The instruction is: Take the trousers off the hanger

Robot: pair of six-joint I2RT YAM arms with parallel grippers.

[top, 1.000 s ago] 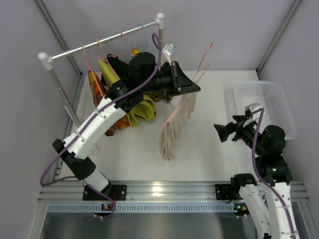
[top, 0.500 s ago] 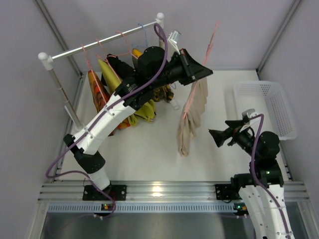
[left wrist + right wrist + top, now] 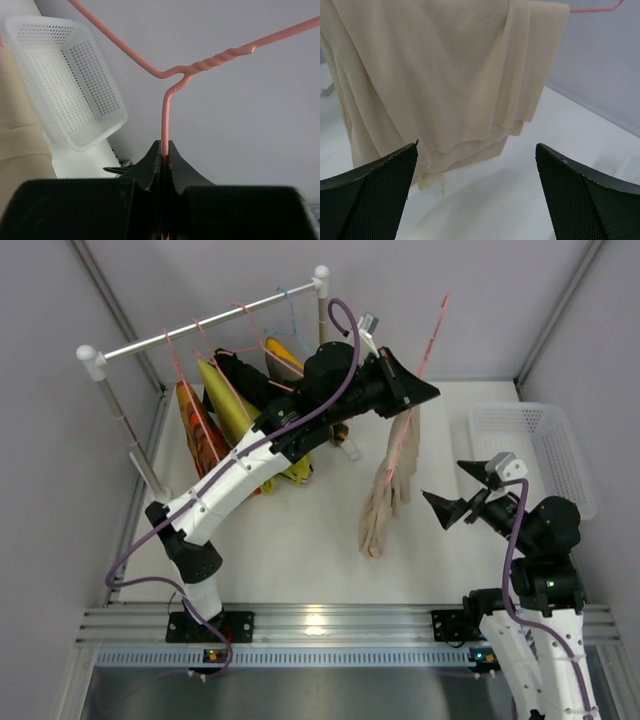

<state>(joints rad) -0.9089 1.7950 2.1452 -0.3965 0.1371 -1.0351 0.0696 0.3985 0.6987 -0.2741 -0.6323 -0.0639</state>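
Note:
Next, I move my right gripper to the beige trousers' upper part (image 3: pixel 405 464) (image 3: pixel 460 42), just under their fold over the pink hanger, and close it there.
My left gripper (image 3: pixel 430 392) (image 3: pixel 165 150) is shut on one shoulder of a pink wire hanger (image 3: pixel 405 440) (image 3: pixel 165 115), held up in the air to the right of the clothes rack. Pale beige trousers (image 3: pixel 385 500) (image 3: pixel 435 75) are draped over the hanger and hang down above the table. My right gripper (image 3: pixel 452 490) (image 3: pixel 476 165) stands open just right of the trousers' lower part, facing them without touching. Orange-red patterned trousers (image 3: pixel 193 430) hang on the rack at the far left.
The rack's white rail (image 3: pixel 200 325) carries several pink hangers with yellow (image 3: pixel 285 465) and black (image 3: pixel 240 375) garments. A white perforated basket (image 3: pixel 535 445) (image 3: pixel 75 85) sits at the right by the wall. Grey walls close in the table.
My left arm has carried the hanger and beige trousers to the right and higher, away from the rack. My right gripper has lifted and turned toward the trousers, still open.

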